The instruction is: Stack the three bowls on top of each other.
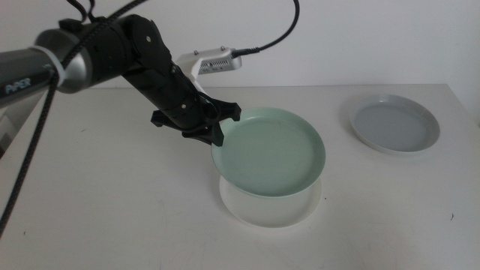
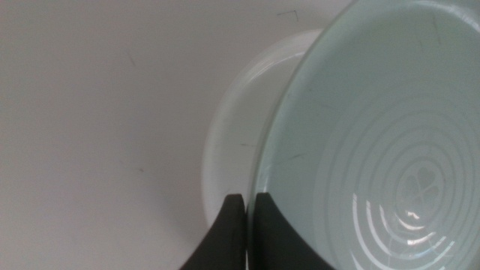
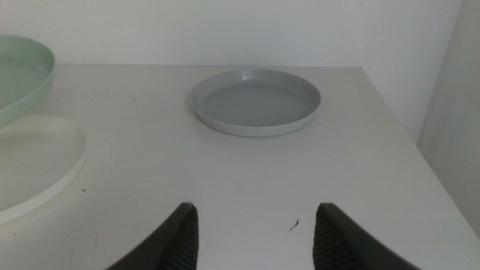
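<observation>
My left gripper needs to let go of the pale mint green bowl inside the white bowl (image 1: 272,186) that is on the table.
My left gripper (image 1: 219,129) is shut on the rim of the pale mint green bowl (image 1: 270,151) and holds it tilted just above the white bowl (image 1: 259,210). The left wrist view shows both jaws pinching the green rim (image 2: 259,180), with the white bowl (image 2: 225,142) underneath. The grey-blue bowl (image 1: 394,124) sits alone at the table's far right. My right gripper (image 3: 255,225) waits open low over the table, facing the grey-blue bowl (image 3: 255,101); the green bowl (image 3: 19,79) and white bowl (image 3: 37,165) show at that view's edge.
The white table's back edge runs close behind the grey-blue bowl. A black cable (image 1: 30,150) hangs from the left arm over the table's left side. A wall stands behind the table.
</observation>
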`<act>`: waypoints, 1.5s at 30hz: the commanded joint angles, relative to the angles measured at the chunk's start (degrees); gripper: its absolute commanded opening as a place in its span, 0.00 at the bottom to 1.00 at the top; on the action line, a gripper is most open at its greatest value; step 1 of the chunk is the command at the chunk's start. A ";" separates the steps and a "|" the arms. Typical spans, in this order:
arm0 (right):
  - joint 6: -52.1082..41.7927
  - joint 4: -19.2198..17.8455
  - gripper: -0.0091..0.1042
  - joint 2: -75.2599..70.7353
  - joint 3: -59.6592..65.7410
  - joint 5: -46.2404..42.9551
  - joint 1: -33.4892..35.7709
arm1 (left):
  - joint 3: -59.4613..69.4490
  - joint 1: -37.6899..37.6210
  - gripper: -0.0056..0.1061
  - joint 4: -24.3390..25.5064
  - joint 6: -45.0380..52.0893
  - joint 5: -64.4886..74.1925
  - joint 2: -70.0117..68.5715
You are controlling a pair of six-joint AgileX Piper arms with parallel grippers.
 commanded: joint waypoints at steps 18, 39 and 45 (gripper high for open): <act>-0.37 -0.78 0.44 -1.54 -0.31 -4.27 -0.37 | -1.64 -1.19 0.05 -5.05 1.63 -5.38 5.16; -0.37 -0.78 0.44 -1.54 -0.31 -4.27 -0.37 | -1.70 0.32 0.99 -5.95 12.34 1.22 -1.64; -0.37 -0.78 0.44 -1.54 -0.31 -4.27 -0.37 | -1.65 3.98 0.99 -4.71 13.60 7.84 -11.60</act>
